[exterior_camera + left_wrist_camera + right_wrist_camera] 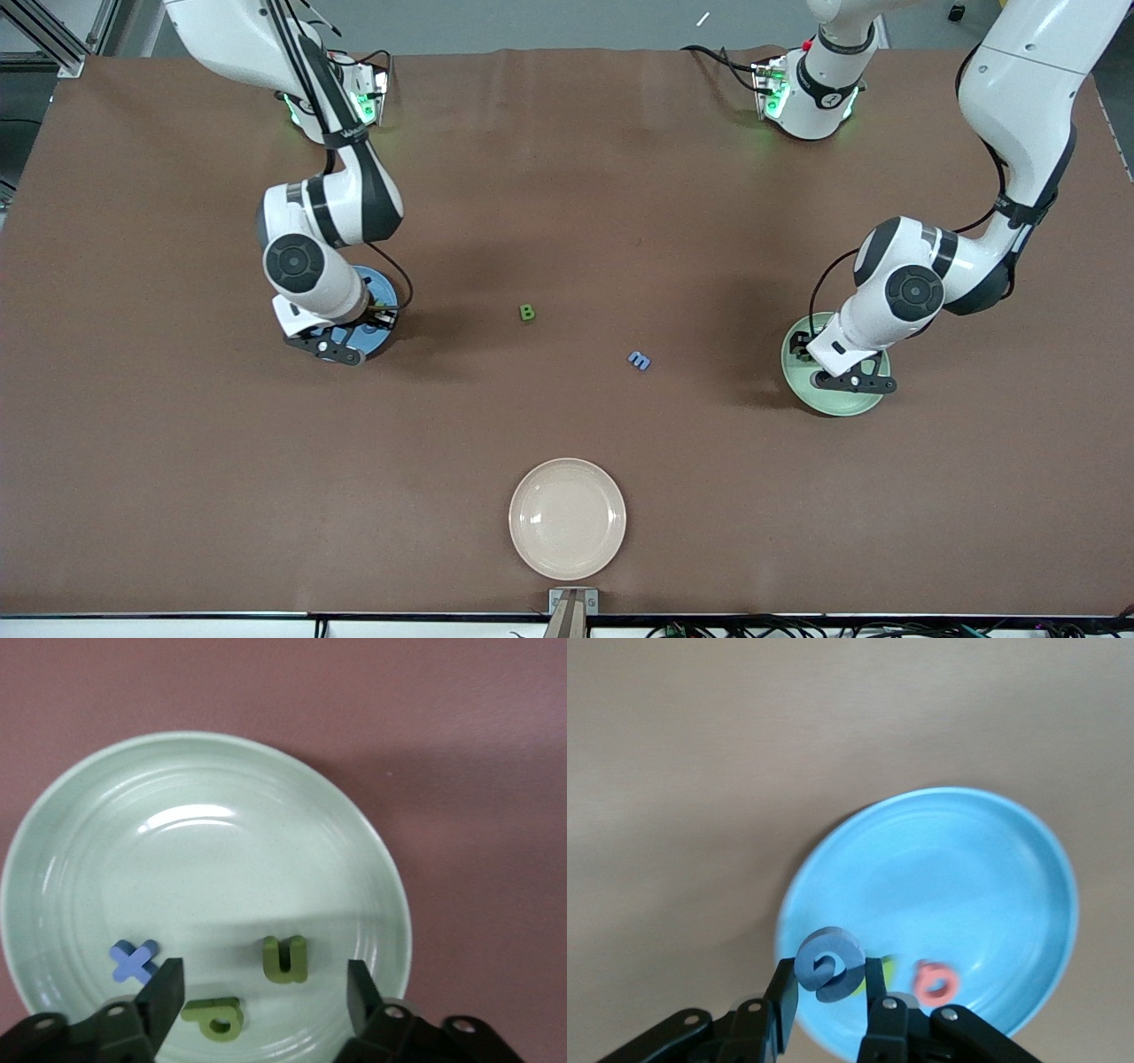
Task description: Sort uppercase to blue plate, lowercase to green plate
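I will use my right gripper to put the blue G, now held over the plate's edge, down on the bare part of the blue plate [345,331] [911,886], just past the red Q.
My right gripper [332,341] is shut on the blue G [829,964] and holds it over the edge of the blue plate [383,285]. In the right wrist view [830,988] the blue plate [966,868] holds the red Q [935,983] and a green letter [888,967], mostly hidden by a finger. My left gripper [850,377] is open and empty over the green plate [828,403]. In the left wrist view [264,992] the green plate [213,744] holds the blue x [133,961], green n [285,958] and green p [215,1017]. The green B [527,312] and blue m [639,360] lie on the table between the plates.
A beige plate [567,518] lies at the table edge nearest the front camera, midway along it, with nothing in it. The brown table [567,177] stretches bare toward the arm bases.
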Robot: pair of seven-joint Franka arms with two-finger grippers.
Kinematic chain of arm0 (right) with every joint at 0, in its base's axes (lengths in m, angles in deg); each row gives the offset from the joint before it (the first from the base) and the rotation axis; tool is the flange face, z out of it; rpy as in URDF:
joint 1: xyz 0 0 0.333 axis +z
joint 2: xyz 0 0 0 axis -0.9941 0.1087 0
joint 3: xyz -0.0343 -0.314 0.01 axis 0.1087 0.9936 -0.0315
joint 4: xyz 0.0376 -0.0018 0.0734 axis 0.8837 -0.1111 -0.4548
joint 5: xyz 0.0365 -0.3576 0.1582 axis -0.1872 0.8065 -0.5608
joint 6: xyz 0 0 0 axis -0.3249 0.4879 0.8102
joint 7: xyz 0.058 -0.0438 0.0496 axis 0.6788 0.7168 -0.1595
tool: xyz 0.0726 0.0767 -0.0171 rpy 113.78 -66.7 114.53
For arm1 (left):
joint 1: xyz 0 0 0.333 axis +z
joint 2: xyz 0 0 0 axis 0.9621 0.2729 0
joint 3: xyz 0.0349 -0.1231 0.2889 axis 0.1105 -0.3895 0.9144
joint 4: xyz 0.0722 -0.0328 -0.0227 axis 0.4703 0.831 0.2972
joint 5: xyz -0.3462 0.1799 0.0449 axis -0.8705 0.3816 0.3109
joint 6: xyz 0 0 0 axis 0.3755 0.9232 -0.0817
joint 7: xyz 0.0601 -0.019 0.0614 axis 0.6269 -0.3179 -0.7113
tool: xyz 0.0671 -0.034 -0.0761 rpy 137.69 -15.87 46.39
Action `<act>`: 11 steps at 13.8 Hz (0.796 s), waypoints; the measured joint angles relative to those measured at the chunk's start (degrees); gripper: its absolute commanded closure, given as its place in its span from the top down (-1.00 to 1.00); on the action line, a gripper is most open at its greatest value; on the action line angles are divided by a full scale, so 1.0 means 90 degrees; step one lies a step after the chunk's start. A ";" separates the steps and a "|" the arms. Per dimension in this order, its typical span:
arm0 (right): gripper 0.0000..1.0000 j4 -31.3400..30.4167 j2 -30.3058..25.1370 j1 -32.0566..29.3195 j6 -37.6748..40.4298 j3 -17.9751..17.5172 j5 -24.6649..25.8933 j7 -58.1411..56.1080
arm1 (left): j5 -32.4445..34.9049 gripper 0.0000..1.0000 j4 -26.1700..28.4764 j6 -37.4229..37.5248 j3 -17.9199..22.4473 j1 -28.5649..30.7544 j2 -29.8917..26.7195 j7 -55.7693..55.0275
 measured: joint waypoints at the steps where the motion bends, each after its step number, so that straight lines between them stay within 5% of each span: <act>1: -0.98 -0.0118 -0.0001 -0.0080 -0.0098 0.0043 0.0000 -0.0145 | 0.0000 0.99 -0.0076 0.0188 -0.0135 0.0032 -0.0075 0.0000; 6: -0.97 -0.0872 0.0010 -0.0320 -0.1145 0.0063 0.0000 -0.0499 | -0.0001 0.99 -0.0556 0.0593 -0.0656 -0.0194 -0.0164 -0.0339; 11: -0.95 -0.0869 0.0009 -0.0322 -0.1260 0.0057 -0.0002 -0.0505 | -0.0015 0.99 -0.1162 0.0662 -0.0673 -0.1217 0.0332 -0.3401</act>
